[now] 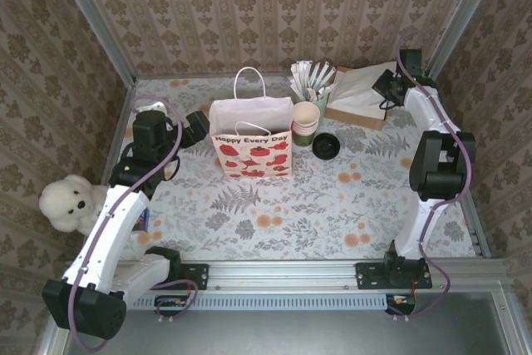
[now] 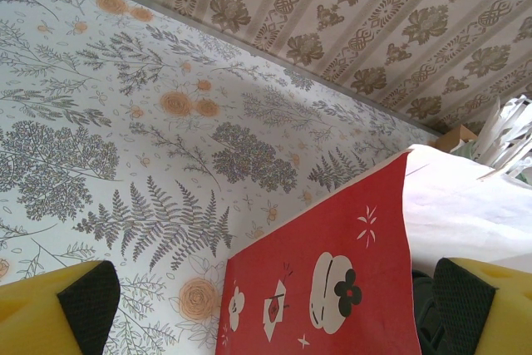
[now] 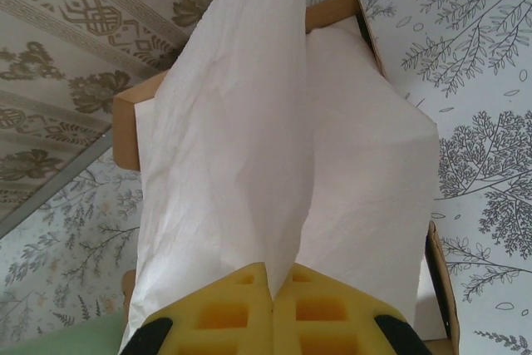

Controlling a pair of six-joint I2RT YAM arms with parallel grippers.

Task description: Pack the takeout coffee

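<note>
Next, my right gripper opens and pinches the napkin deeper near the box's front corner (image 1: 381, 116) before lifting, because the napkin's fold sits only at its fingertips.
The takeout coffee is hidden from me. A white paper bag (image 1: 251, 135) with red tomato prints stands upright mid-table. Its red side panel (image 2: 332, 255) lies between the wide-apart yellow fingers (image 2: 83, 297) of my left gripper (image 2: 274, 305), which stands open just left of the bag (image 1: 198, 126) without touching it. At the back right, my right gripper (image 3: 273, 270) is shut on a white napkin (image 3: 241, 122). The napkin rises in a fold out of a brown cardboard box (image 3: 125, 130), with the gripper (image 1: 386, 87) above that box (image 1: 357, 97).
A stack of lidless green cups (image 1: 305, 120) and a loose black lid (image 1: 325, 145) sit right of the bag. A holder of white sticks (image 1: 314, 81) stands behind them. A white teddy bear (image 1: 71, 203) sits at the left edge. Patterned walls close in the table.
</note>
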